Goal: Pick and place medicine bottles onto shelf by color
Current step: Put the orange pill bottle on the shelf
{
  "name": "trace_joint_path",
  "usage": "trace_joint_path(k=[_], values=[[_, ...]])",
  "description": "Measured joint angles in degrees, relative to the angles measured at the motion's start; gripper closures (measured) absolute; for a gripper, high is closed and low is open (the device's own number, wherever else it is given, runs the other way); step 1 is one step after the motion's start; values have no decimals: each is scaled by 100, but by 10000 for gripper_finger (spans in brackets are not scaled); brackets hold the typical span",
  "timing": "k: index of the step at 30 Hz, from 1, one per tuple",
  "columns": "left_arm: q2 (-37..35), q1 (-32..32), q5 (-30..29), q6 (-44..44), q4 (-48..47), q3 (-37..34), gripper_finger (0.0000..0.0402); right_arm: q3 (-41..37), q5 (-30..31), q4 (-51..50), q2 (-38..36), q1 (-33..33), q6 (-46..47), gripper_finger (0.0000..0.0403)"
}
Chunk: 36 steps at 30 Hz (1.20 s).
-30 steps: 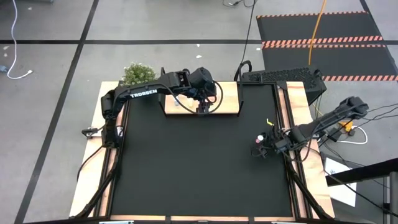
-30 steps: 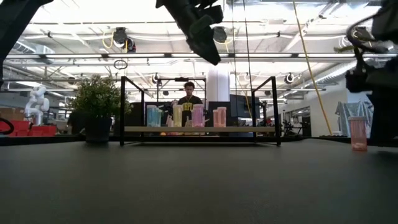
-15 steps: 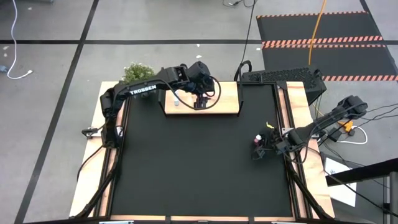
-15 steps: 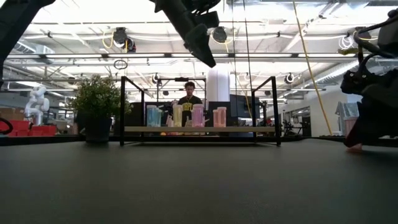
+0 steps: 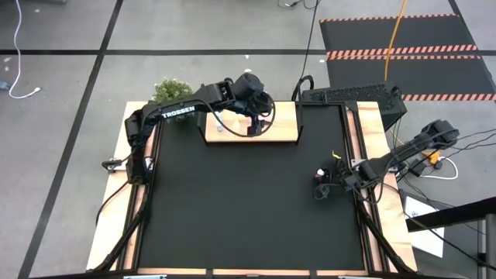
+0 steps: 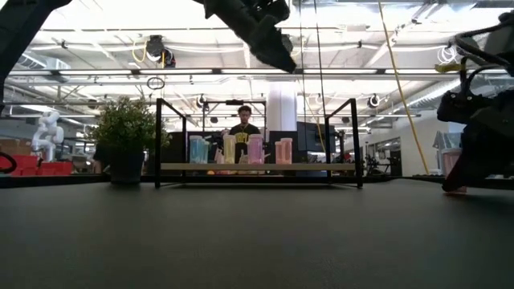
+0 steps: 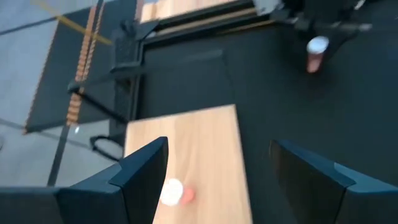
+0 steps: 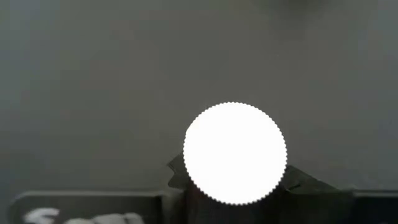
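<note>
Next, I grab the maroon-pink bottle's body (image 5: 318, 177) (image 7: 314, 61) with my left gripper just below the bottle's white cap, because my right gripper is handing it over.
The shelf (image 5: 285, 130), a light wooden board with black uprights, stands at the table's far edge. Several bottles stand on it in a row: blue (image 6: 197, 149), yellow (image 6: 229, 149), pink (image 6: 255, 149) and orange-pink (image 6: 283, 151). My left gripper (image 5: 250, 128) hangs open above the board, and an orange bottle (image 7: 174, 193) shows beside one finger. At the table's right edge my right gripper (image 5: 322, 186) is shut on a maroon-pink bottle (image 7: 314, 55) with a white cap. My right gripper pinches the maroon-pink bottle between its two fingers (image 8: 177, 173), one on each side just below the white cap (image 8: 235, 152). The fingers slant down from the table's right side. The bottle stands upright with its base (image 6: 454, 190) on the table.
A green plant (image 5: 170, 91) stands at the far left corner beside the shelf. A keyboard (image 5: 353, 94) lies past the far right corner. In the low view a person (image 6: 243, 128) stands behind the shelf. The black table top (image 5: 240, 209) lies between the two arms.
My right gripper has come down over the maroon-pink bottle and turned at the wrist; the bottle stood free beside it in the low view and is now mostly covered. My left gripper has drawn a little toward the far edge above the shelf and tipped.
</note>
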Motion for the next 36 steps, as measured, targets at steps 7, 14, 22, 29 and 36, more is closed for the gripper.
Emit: trace_joint_path(k=[7,14,22,29,36], values=[[84,-282,667,-3,367,2,119,776,-770,36,7,-675,-1418,299],[498,-744,1055,-1,1023,-2,119,1646,-1403,52,134,-1537,-3036,300],[1013,-1190,1167,-717,2447,2,119,2124,-1685,228,820,-2029,-3908,298],[1200,-1369,1153,-1118,2245,-6,119,2180,-1748,1118,1114,-2073,-4087,298],[1269,-1491,1142,-1458,2132,-2,119,2185,-1743,1521,1106,-2073,-4361,298]])
